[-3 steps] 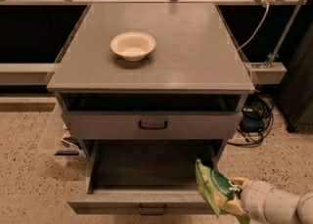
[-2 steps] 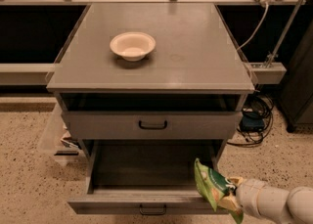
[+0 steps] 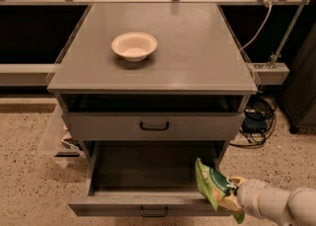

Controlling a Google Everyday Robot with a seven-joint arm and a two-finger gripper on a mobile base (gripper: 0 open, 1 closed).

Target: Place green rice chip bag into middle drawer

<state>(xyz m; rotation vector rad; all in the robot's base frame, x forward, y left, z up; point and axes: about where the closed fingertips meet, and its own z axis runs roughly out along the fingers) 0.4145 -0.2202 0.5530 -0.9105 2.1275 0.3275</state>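
Next, I set the green rice chip bag down in the open middle drawer, between the drawer's centre and its side (image 3: 182, 174) nearest my gripper.
The green rice chip bag (image 3: 212, 185) is held upright at the front right corner of the open middle drawer (image 3: 148, 203), the lowest drawer of the grey cabinet, pulled out with a bare grey inside. My gripper (image 3: 231, 193) comes in from the lower right on a white arm and is shut on the bag's right side; the bag hides most of its fingers. The bag's left edge hangs over the drawer's right front part.
A cream bowl (image 3: 134, 46) stands on the cabinet top (image 3: 197, 57). The drawer one level higher (image 3: 154, 126) is shut. Cables and a power strip (image 3: 254, 121) lie right of the cabinet. A plastic bin (image 3: 59, 138) sits at its left.
My gripper has moved a little to the left with the bag, bringing it further over the open drawer's right front corner.
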